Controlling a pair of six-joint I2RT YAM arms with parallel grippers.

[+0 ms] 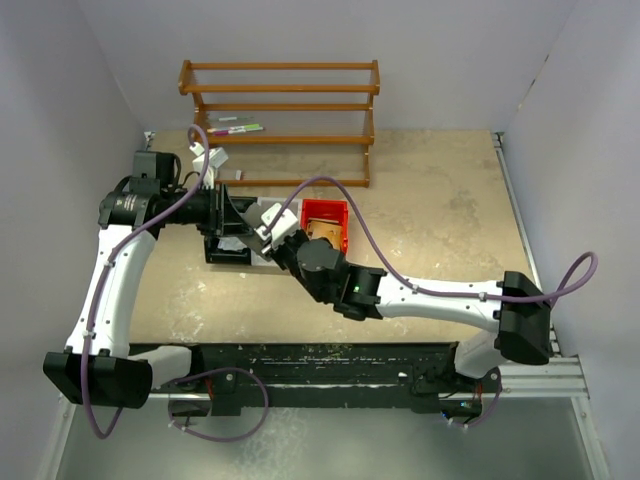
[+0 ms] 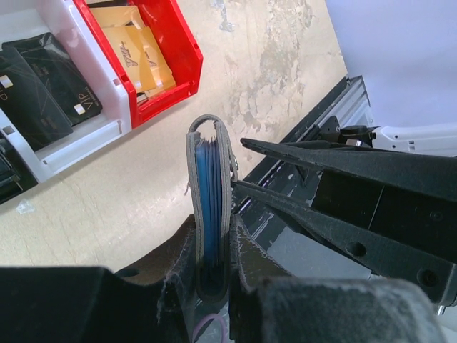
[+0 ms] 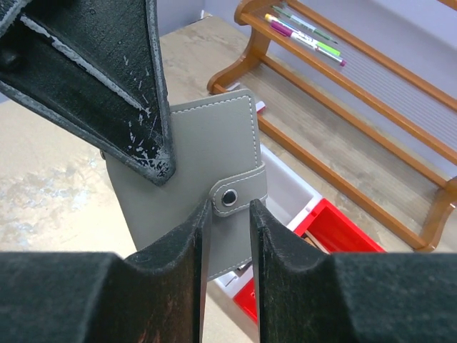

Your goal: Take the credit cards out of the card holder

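Note:
My right gripper has the snap strap slanting across its fingertips, so I should open, back away, turn square to the strap and close around its snap end [image 3: 219, 197].
The grey card holder [image 2: 194, 179] [image 3: 200, 150] hangs folded shut above the table, seen edge-on in the left wrist view. Blue card edges [image 2: 209, 186] show between its two panels. My left gripper [image 2: 214, 223] [image 1: 238, 220] is shut on its lower part, one finger against each panel. The snap strap [image 3: 239, 191] is fastened across the holder's side. My right gripper [image 3: 230, 207] [image 2: 239, 163] [image 1: 270, 232] reaches in from the right. Its fingertips stand either side of the strap's snap end, a narrow gap still between them.
Under the holder stands a row of bins: a white bin [image 2: 86, 139] with black cards [image 2: 43, 93], a red bin [image 2: 175, 61] with orange cards [image 2: 139, 50], and a black bin [image 1: 225, 255]. A wooden rack [image 1: 280, 110] holding markers [image 1: 235, 128] stands at the back.

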